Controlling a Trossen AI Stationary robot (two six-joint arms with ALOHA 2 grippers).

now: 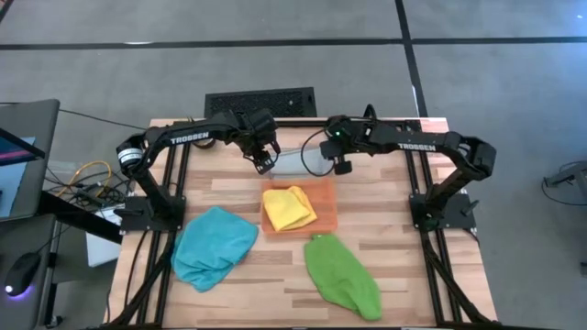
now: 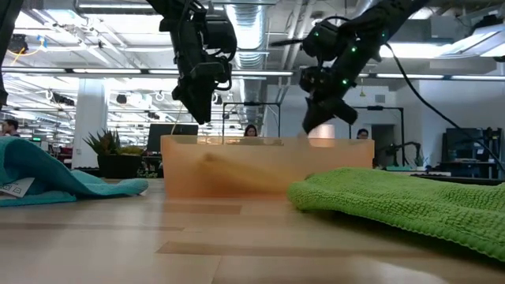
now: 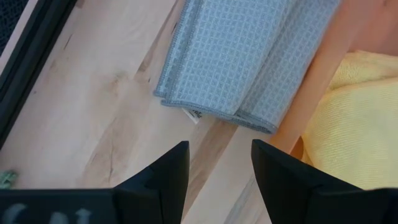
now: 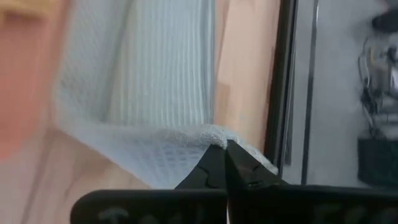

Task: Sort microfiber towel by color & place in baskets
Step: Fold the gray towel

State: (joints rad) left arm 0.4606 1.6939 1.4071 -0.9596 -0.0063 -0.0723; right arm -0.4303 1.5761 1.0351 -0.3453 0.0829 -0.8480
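I need to use my right gripper to let go of the grey towel's raised end on the towel's opposite end [image 1: 282,166] [image 4: 163,28], just past the orange tray.
A grey towel [image 1: 295,163] lies folded on the table at the far middle, just beyond the orange tray [image 1: 328,209]. A yellow towel [image 1: 288,209] lies crumpled in the tray. A blue towel [image 1: 214,246] lies heaped at the near left and a green towel [image 1: 341,273] at the near right. My right gripper [image 4: 224,148] is shut on the grey towel's right end. My left gripper [image 3: 218,163] hangs open over bare wood at the grey towel's left end [image 3: 186,102], touching nothing. My right gripper pinches the grey towel's edge at a corner [image 4: 205,138] between its two fingertips. The fingers slant down at it from the table's right. That corner is raised off the wood, and the rest of the towel [image 4: 155,74] lies flat on the table.
A black grille [image 1: 260,101] lies at the table's far edge. The arms' frames stand at the left [image 1: 151,215] and right [image 1: 440,211] edges. In the low view a potted plant [image 2: 106,146] and people show beyond the table. Bare wood lies between the blue and green towels.
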